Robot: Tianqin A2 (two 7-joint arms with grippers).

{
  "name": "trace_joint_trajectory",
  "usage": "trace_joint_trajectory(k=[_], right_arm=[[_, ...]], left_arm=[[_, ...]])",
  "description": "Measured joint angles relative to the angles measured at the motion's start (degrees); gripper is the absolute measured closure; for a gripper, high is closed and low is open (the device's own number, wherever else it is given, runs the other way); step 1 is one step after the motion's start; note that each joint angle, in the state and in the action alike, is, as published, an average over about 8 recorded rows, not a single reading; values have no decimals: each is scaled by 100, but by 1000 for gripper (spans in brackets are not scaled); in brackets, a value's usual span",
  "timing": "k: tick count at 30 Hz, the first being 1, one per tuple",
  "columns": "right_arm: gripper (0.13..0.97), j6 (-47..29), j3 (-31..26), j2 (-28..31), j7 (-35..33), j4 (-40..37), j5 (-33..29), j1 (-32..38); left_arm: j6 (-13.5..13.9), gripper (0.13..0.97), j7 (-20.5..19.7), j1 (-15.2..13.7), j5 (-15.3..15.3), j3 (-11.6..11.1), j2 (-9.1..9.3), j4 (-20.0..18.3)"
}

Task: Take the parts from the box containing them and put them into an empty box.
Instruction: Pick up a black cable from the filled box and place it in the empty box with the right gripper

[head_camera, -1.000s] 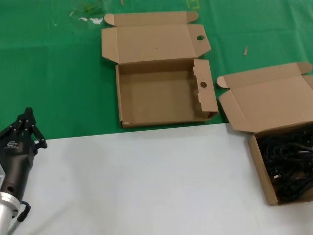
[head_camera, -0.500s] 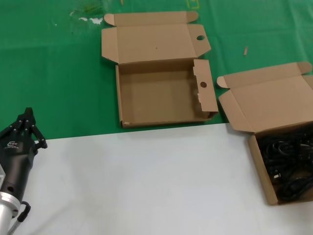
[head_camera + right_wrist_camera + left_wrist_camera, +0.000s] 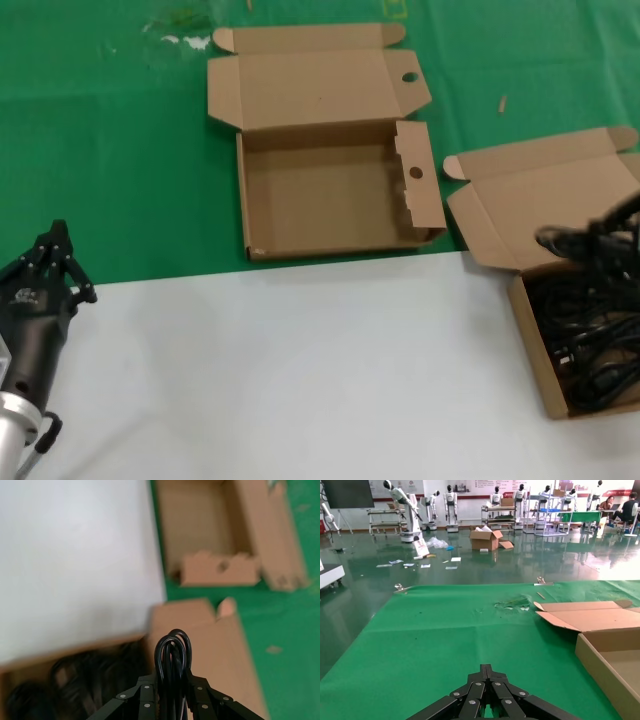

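Observation:
My right gripper is to put the black cable bundle down in the back half of the empty box (image 3: 312, 173) (image 3: 214, 502), near that box's lid.
The empty box (image 3: 320, 195), with a round hole in a lid flap and one in a side flap, lies open on the green cloth at the back centre. The box of parts (image 3: 540, 205) lies open at the right, with black coiled cables (image 3: 600, 350) in it. My right gripper (image 3: 598, 238) hovers above this box, shut on a black cable bundle (image 3: 172, 647) whose loop sticks out past the fingertips. In the right wrist view my right gripper (image 3: 172, 680) is over the parts box's lid (image 3: 200, 630), with the empty box (image 3: 197, 525) beyond. My left gripper (image 3: 55, 245) is parked at the left, shut and empty.
A white sheet (image 3: 300, 370) covers the near half of the table and green cloth (image 3: 110, 150) the far half. In the left wrist view my left gripper (image 3: 487, 669) points over the cloth, with the empty box's corner (image 3: 605, 655) to one side.
My right gripper has come into the head view over the parts box, holding a black cable bundle raised above the box. The left arm has not moved.

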Motion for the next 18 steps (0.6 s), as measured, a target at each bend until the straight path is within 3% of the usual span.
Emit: trace_joint_trajectory(k=[9,18], right_arm=[[863,-381,-335,-897,404,279,-388,1287],[863,-235,-926,-2289,366,-211,-1020,2289]], left_arm=[[0,957,0,0,0,0,0,0],[0,957,0,0,0,0,0,0]])
